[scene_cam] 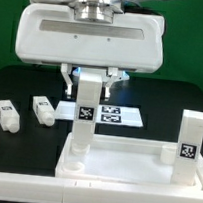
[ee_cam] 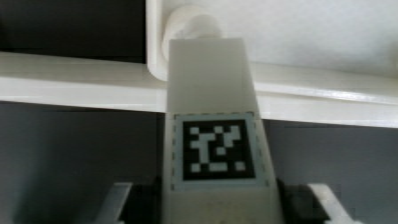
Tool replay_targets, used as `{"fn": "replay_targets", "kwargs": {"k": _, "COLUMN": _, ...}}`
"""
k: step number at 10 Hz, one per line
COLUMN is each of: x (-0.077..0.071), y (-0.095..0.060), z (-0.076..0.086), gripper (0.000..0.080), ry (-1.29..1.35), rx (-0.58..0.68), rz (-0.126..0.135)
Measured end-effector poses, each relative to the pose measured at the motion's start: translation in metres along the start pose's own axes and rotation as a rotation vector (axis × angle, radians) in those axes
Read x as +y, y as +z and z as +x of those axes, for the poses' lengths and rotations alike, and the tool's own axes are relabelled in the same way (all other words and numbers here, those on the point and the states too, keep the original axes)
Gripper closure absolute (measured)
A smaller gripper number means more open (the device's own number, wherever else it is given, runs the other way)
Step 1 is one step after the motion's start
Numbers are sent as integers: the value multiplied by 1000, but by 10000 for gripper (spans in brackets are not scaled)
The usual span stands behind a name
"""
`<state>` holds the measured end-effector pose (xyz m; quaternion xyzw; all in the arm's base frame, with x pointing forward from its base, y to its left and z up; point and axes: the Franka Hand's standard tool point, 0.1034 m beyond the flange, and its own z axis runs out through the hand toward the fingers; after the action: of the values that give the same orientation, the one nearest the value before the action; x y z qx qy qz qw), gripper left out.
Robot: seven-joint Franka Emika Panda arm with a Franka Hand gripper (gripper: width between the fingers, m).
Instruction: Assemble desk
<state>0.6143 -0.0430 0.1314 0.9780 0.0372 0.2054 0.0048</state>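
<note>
The robot's gripper will let go of the white leg upright in the panel's corner (scene_cam: 70,165) (ee_cam: 192,24) that is nearest the loose legs.
The desk's white rimmed panel (scene_cam: 124,160) lies flat at the front of the table. One tagged white leg (scene_cam: 86,113) is held upright just above the panel's front corner on the exterior view's left. My gripper (scene_cam: 90,81) comes down over that leg's top, one finger on each side, shut on it. In the wrist view the same leg (ee_cam: 217,110) runs from between my gripper (ee_cam: 217,206) down toward the panel's rim (ee_cam: 71,75); its foot is still above the corner. A second leg (scene_cam: 189,140) stands upright at the corner on the exterior view's right.
Two loose tagged legs (scene_cam: 6,113) (scene_cam: 44,108) lie on the black table at the exterior view's left. The marker board (scene_cam: 116,116) lies flat behind the panel. A green wall closes the back.
</note>
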Motion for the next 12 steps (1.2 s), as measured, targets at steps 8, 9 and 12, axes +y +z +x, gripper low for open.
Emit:
{"fn": "replay_targets", "kwargs": {"k": 8, "x": 12, "y": 17, "z": 3, "gripper": 515, "ry": 33, "rx": 15, "rz": -36}}
{"fn": "replay_targets", "kwargs": {"k": 9, "x": 15, "y": 17, "z": 3, "gripper": 515, "ry": 34, "rx": 23, "rz": -44}}
{"fn": "replay_targets", "kwargs": {"k": 12, "x": 13, "y": 18, "z": 4, "gripper": 515, "ry": 37, "rx": 49, "rz": -64}}
